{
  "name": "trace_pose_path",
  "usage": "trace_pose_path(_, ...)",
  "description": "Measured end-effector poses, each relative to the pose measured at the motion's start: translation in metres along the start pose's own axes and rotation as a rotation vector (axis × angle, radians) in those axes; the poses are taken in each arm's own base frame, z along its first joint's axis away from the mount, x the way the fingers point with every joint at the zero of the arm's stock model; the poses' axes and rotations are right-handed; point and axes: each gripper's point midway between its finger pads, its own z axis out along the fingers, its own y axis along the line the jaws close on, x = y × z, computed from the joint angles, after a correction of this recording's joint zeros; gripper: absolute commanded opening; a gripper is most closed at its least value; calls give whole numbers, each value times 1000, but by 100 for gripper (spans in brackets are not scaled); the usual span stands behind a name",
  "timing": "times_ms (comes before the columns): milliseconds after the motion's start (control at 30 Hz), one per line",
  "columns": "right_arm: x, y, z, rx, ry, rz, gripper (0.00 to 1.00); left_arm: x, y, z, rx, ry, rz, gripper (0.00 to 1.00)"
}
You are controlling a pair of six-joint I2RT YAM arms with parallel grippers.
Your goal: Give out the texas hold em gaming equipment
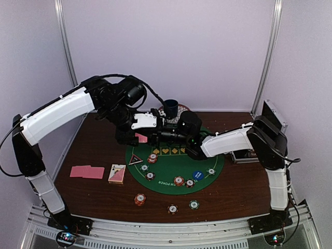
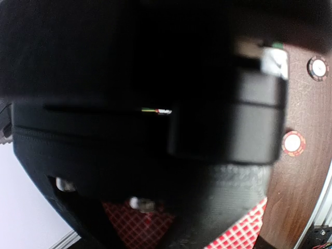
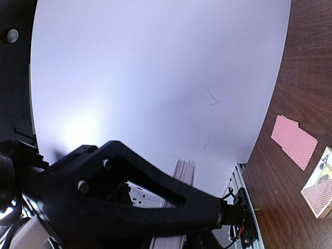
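Note:
My left gripper needs to open, back away and take the cards by their side edges [image 2: 260, 218], because the body of my right gripper crowds it over the cards.
My left gripper [image 1: 142, 136] hangs over the far left rim of the green mat [image 1: 171, 168], shut on pink-backed playing cards [image 1: 141, 138]. Their checked backs [image 2: 137, 228] show at its jaws. My right gripper [image 1: 162, 136] reaches in from the right and meets it. Its black body [image 2: 155, 104] fills the left wrist view. In the right wrist view a finger [image 3: 155, 181] crosses the edge-on card stack [image 3: 185, 168], and its grip is hidden. Striped chips [image 1: 179, 181], a blue disc [image 1: 197, 175] and a black-red triangle [image 1: 136, 159] lie on the mat.
Two pink cards [image 1: 87, 171] and a card box [image 1: 116, 174] lie on the brown table left of the mat. Three chips [image 1: 139, 199] sit near the front edge. A dark blue cup [image 1: 171, 106] stands behind the grippers. A grey box [image 1: 241, 155] sits at the right.

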Motion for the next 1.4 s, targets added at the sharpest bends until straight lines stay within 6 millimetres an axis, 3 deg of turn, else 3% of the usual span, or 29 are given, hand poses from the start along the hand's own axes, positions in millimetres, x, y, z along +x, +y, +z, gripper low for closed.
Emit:
trace_pose_path(67, 0, 0, 1, -8, 15, 7, 21, 0, -3, -1, 5, 4, 8, 31)
trace_pose_path(233, 2, 0, 4, -9, 41, 32, 2, 3, -4, -2, 12, 17, 11, 31)
trace_pose_path(333, 2, 2, 4, -14, 45, 36, 0, 3, -3, -3, 12, 15, 11, 41)
trace_pose_path(400, 3, 2, 4, -16, 47, 40, 0, 3, -4, -3, 12, 15, 11, 52)
trace_pose_path(433, 3, 2, 4, -17, 48, 43, 0, 3, -4, -3, 12, 15, 11, 84)
trace_pose_path(467, 3, 2, 3, -19, 47, 45, 0, 2, -4, -3, 13, 13, 12, 96)
trace_pose_path(667, 0, 6, -6, -43, 46, 48, 0, -18, -12, -6, 21, -85, 7, 98)
trace_pose_path(1000, 10, 21, -16, -50, 75, 28, 0, -25, -19, -34, -63, -282, -58, 98)
trace_pose_path(1400, 9, -9, -26, 85, 67, 39, 0, -32, -9, -37, -101, -331, -113, 98)
